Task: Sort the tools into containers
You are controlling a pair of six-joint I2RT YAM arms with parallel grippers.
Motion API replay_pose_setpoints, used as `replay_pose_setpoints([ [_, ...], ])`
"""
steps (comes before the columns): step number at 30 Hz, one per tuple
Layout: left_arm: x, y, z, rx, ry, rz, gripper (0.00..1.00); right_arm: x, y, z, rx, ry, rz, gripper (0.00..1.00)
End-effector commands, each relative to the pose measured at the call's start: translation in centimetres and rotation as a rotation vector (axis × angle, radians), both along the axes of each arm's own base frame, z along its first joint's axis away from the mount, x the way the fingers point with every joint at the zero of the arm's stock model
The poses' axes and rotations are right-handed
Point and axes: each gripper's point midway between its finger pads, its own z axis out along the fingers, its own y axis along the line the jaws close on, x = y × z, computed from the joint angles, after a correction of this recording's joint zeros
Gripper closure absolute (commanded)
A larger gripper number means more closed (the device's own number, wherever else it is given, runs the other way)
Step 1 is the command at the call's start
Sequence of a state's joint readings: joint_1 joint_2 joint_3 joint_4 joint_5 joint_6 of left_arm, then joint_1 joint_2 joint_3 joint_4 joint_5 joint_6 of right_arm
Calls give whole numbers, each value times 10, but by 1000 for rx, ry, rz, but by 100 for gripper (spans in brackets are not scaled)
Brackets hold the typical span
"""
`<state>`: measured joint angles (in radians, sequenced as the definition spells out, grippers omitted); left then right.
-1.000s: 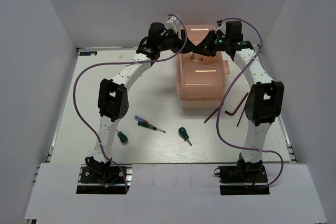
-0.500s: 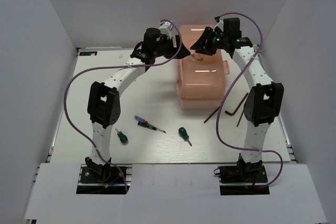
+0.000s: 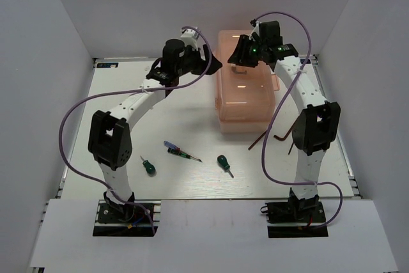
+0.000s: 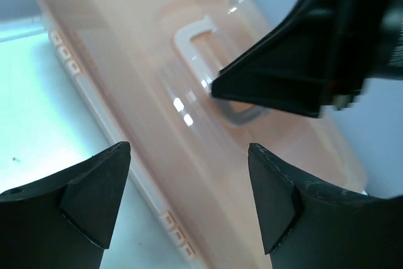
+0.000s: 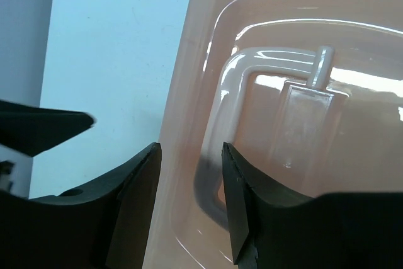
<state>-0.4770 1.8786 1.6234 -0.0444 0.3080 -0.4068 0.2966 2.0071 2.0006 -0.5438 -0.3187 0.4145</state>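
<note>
The toolbox's handle is lying flat on its lid, so my right gripper will pinch the handle's long bar (image 5: 220,121) and lift it up for my left gripper to take.
The peach-pink toolbox (image 3: 246,97) stands shut at the back middle of the table, with its pale lid handle (image 5: 230,108) lying flat. My left gripper (image 3: 213,62) is open and empty beside the box's far left edge (image 4: 126,92). My right gripper (image 3: 236,57) is open over the far end of the lid, its fingers (image 5: 242,206) straddling the handle's corner without gripping it. Three green screwdrivers (image 3: 149,167) (image 3: 223,162) and a blue one lie at the front. Two dark hex keys (image 3: 285,131) (image 3: 259,140) lie right of the box.
White walls close in the table on the left, back and right. My right gripper's finger (image 4: 283,77) shows in the left wrist view, close ahead over the lid. Purple cables loop from both arms.
My left gripper has drawn back leftward off the lid to the box's far left side. My right gripper has shifted slightly left over the lid's far end.
</note>
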Motion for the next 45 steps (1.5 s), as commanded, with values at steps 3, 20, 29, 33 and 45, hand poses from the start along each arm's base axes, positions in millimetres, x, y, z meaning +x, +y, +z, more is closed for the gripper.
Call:
replay_pose_setpoints([
  [3, -15, 2, 54, -57, -142, -50, 15, 4, -6, 1, -79, -31, -36, 50],
  [20, -32, -25, 65, -119, -197, -259, 15, -9, 22, -23, 66, 111, 72, 56],
  [29, -26, -36, 66, -133, -193, -310, 15, -9, 23, 14, 234, 84, 118, 74],
  [33, -21, -40, 58, -132, -167, -308, 15, -9, 18, 31, 293, 78, 123, 75],
  [45, -1, -55, 25, -103, -83, -306, 15, -10, 13, 44, 383, 93, 133, 75],
])
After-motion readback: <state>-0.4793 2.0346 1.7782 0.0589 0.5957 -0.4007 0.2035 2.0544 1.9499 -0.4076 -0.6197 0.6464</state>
